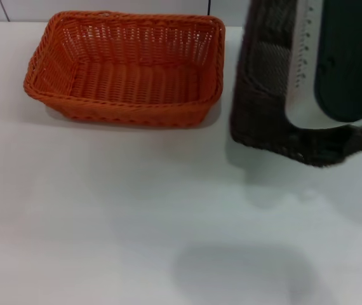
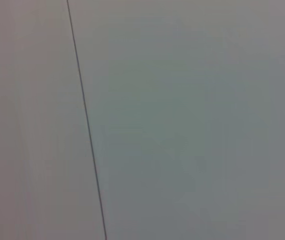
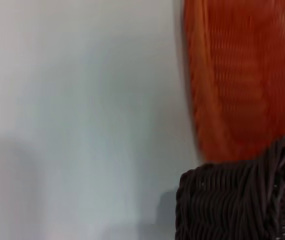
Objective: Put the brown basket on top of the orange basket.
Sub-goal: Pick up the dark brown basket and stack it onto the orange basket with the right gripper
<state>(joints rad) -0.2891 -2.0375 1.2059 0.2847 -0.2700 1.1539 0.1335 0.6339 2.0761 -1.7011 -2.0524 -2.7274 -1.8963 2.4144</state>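
Note:
Next, the right gripper releases the brown basket nested inside the open hollow of the orange basket (image 1: 132, 57).
The orange basket (image 1: 127, 70) sits flat on the white table at the back left. It also shows in the right wrist view (image 3: 237, 75). The brown basket (image 1: 263, 108) is to its right, tipped up on a steep slant and lifted off the table. A narrow gap separates the two baskets. My right gripper (image 1: 359, 145) holds the brown basket by its near right rim, and my right arm covers much of the basket. The brown rim fills a corner of the right wrist view (image 3: 237, 205). My left gripper is out of view.
The white table (image 1: 105, 216) stretches in front of both baskets, with a soft shadow (image 1: 238, 273) on it near the front. The left wrist view shows only a pale surface crossed by a thin dark seam (image 2: 85, 120).

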